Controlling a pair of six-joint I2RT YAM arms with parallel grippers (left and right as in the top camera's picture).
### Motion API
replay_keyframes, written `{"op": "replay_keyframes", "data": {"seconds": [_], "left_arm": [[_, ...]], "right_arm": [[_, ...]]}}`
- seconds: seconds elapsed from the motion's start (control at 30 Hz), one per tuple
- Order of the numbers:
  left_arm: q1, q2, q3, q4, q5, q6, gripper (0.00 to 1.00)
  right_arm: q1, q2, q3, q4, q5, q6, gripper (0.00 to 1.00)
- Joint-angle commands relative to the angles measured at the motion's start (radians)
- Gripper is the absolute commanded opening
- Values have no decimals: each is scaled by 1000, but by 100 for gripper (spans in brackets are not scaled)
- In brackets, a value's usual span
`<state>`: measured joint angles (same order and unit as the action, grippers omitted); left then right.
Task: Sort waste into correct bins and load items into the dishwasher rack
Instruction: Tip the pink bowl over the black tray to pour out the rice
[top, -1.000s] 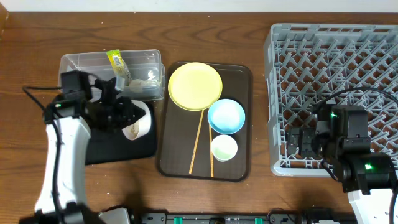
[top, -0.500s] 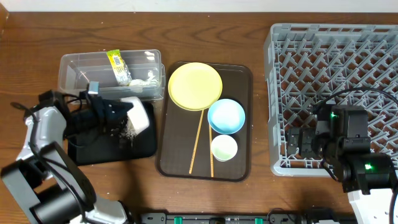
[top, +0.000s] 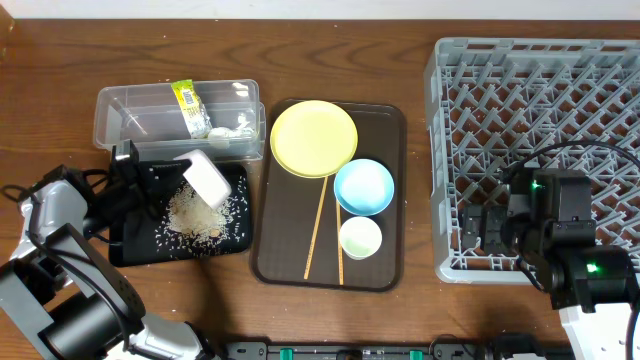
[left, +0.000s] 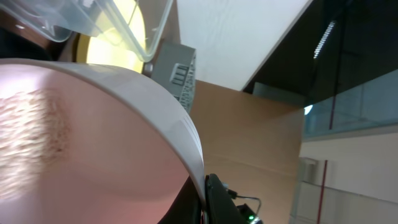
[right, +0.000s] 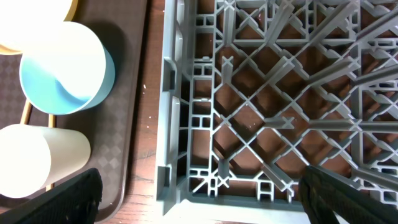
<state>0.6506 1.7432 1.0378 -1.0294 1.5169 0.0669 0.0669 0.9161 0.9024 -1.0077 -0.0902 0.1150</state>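
Note:
I should let go of the white bowl with my left gripper on the brown serving tray (top: 289, 232), between the chopsticks and the black tray. The bowl is now tipped over the black tray.
My left gripper (top: 180, 172) is shut on the rim of the white bowl with pinkish inside (top: 205, 178), holding it tipped over the black tray (top: 130, 250). Loose rice (top: 190, 215) lies scattered on that tray. In the left wrist view the bowl's pink inside (left: 93, 143) fills the lower left of the frame, with a finger (left: 214, 199) on its rim. The clear tub (top: 130, 115) holds the yellow-green wrapper (top: 187, 100) and a white scrap (top: 235, 128). My right gripper (top: 490, 228) is open and empty over the front left corner of the grey rack (top: 540, 90), which also shows in the right wrist view (right: 280, 93).
The brown serving tray (top: 385, 125) carries the yellow plate (top: 313, 138), blue bowl (top: 363, 187), pale cup (top: 360, 238) and two chopsticks (top: 317, 225). The right wrist view shows the blue bowl (right: 62, 74) and the cup (right: 34, 162) left of the rack.
My left gripper carried the white bowl left over the black tray and tipped it. Rice has spilled out onto the tray. The right arm has not moved.

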Motion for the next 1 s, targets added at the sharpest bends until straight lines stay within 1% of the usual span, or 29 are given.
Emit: {"op": "replay_keyframes", "data": {"seconds": [0.0,0.7,0.97], "left_arm": [[8,2,-4,-6,56,-16,6],[8,2,-4,-5,56,-15,6],[8,2,-4,-5,42,11,6]], "right_arm": [[18,0,19,-2,-4,11,99],[18,0,19,-3,-4,11,99],[18,0,19,-3,-4,11,99]]}}
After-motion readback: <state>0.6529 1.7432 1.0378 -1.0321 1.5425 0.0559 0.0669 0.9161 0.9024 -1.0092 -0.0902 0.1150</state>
